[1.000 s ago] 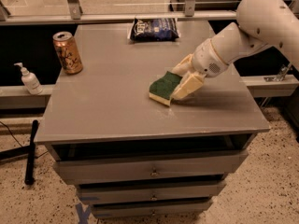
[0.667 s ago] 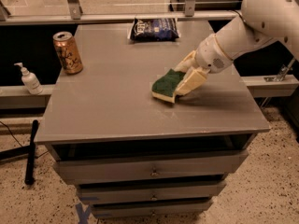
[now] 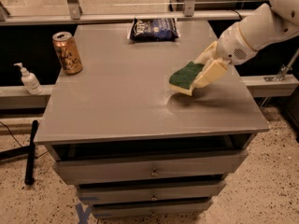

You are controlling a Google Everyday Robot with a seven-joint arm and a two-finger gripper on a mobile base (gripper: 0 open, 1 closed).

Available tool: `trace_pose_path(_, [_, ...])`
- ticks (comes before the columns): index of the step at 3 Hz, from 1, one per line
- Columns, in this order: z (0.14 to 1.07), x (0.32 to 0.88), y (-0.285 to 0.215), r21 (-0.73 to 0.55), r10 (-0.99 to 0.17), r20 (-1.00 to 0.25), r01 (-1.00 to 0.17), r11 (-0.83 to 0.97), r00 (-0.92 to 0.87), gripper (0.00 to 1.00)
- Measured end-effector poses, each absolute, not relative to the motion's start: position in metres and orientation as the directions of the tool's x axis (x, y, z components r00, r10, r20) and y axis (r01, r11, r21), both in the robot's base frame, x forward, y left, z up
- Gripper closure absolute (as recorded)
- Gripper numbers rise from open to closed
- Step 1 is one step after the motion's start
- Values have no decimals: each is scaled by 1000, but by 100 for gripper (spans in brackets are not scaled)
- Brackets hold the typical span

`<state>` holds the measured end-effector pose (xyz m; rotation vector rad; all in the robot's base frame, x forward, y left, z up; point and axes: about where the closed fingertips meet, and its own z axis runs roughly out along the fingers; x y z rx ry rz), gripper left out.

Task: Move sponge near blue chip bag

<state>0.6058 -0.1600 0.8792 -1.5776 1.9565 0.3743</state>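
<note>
My gripper is holding the sponge. It will let it go on the tabletop [image 3: 179, 37], against the near corner of the blue chip bag on my arm's side.
The sponge [image 3: 186, 76], dark green on top with pale yellow foam below, hangs tilted a little above the grey tabletop [image 3: 117, 101] at its right middle. My gripper [image 3: 202, 72] comes in from the right and is shut on the sponge's right end, cream fingers [image 3: 211, 72] above and below it. The blue chip bag [image 3: 153, 29], navy with white lettering, lies flat at the far edge of the table, beyond and to the left of the sponge.
A gold-orange drink can [image 3: 67, 52] stands at the table's far left. A white pump bottle [image 3: 29, 80] sits on a ledge left of the table. Drawers [image 3: 152, 169] are below the top. A railing runs behind.
My gripper has lifted the sponge off the tabletop and carried it up and to the right. Can and bag have not moved.
</note>
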Motion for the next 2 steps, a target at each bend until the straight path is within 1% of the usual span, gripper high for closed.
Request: trace_pose_path(2, [878, 606, -157, -145, -779, -616, -955, 257, -116, 100])
